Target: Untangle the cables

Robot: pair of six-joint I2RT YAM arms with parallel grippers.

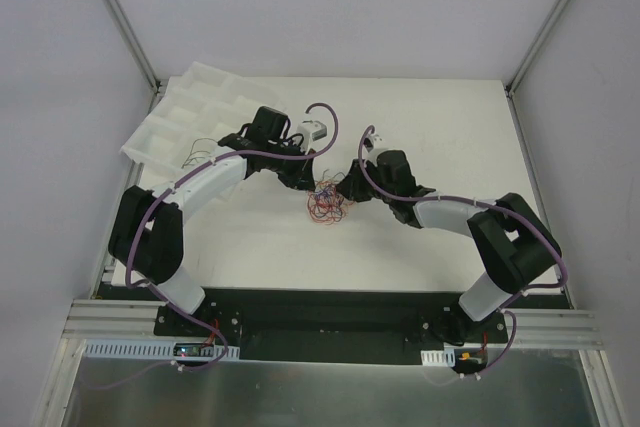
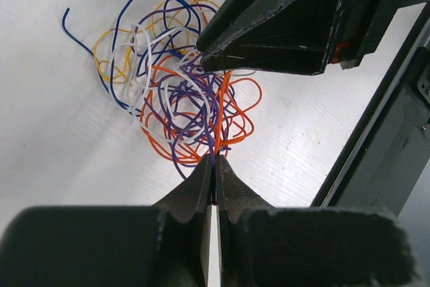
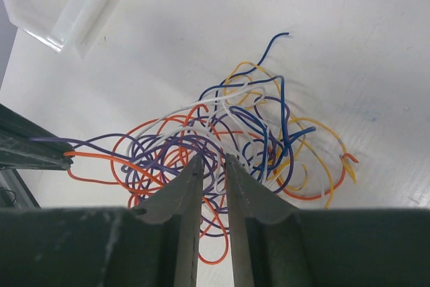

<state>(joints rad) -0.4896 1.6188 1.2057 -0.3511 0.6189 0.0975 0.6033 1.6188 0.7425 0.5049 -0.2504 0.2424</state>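
Observation:
The purple wire is pinched together with the orange wire in my left gripper, so that gripper should take the purple wire alone (image 3: 83,143) while my right gripper holds the tangle.
The cables (image 1: 327,203) are a small tangle of thin orange, purple, blue, yellow and white wires on the white table. My left gripper (image 2: 215,160) is shut at the tangle's near edge, pinching a purple and an orange wire. In the right wrist view its fingertips (image 3: 40,152) hold those two wires stretched out to the left. My right gripper (image 3: 213,160) faces it from the other side, jaws a narrow gap apart, with wire loops of the tangle (image 3: 248,126) lying between and below the tips. It also shows in the left wrist view (image 2: 201,55), right at the tangle (image 2: 181,92).
A white compartment tray (image 1: 190,112) stands tilted at the back left, with a few dark wires in it; its corner shows in the right wrist view (image 3: 60,5). The arm's dark frame (image 2: 383,139) runs along the right side of the left wrist view.

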